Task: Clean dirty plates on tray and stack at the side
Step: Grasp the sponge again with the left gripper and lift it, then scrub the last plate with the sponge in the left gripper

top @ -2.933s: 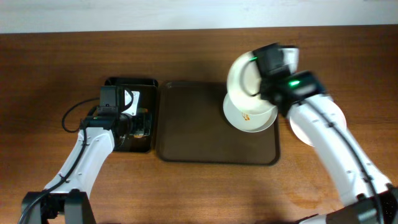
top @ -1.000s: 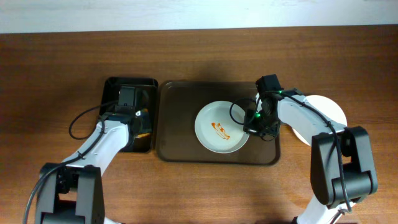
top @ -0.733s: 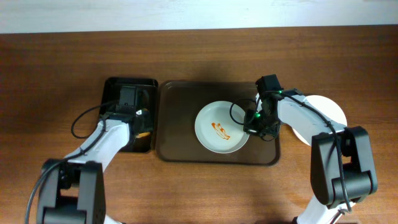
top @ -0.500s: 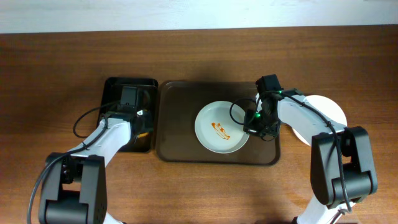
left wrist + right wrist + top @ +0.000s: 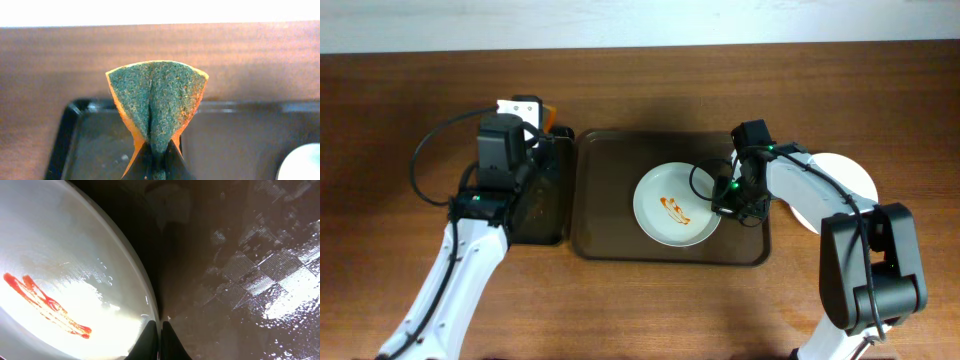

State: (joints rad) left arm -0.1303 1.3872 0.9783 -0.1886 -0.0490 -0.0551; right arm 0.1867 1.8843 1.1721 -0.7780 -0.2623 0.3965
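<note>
My left gripper is to release the folded sponge inside the near half of the black tray (image 5: 541,207).
One dirty plate (image 5: 677,205), white with an orange-red sauce smear, lies on the dark brown tray (image 5: 610,200). My right gripper (image 5: 727,205) is shut on the plate's right rim; in the right wrist view the fingertips (image 5: 151,332) pinch the rim of the plate (image 5: 60,275) over the tray (image 5: 230,280). My left gripper (image 5: 527,115) is raised over the far end of the black tray and shut on a folded sponge (image 5: 544,108). In the left wrist view the sponge (image 5: 157,102), green with orange edges, stands up from my left gripper (image 5: 159,161).
A narrow black tray (image 5: 542,215) sits left of the brown tray, seen below the sponge as the black tray (image 5: 85,145). A clean white plate (image 5: 845,180) rests on the table to the right, partly under my right arm. Bare wooden table surrounds everything.
My left gripper closed on the sponge in the black tray and lifted it up and toward the far edge. The right gripper has lowered the plate onto the brown tray.
</note>
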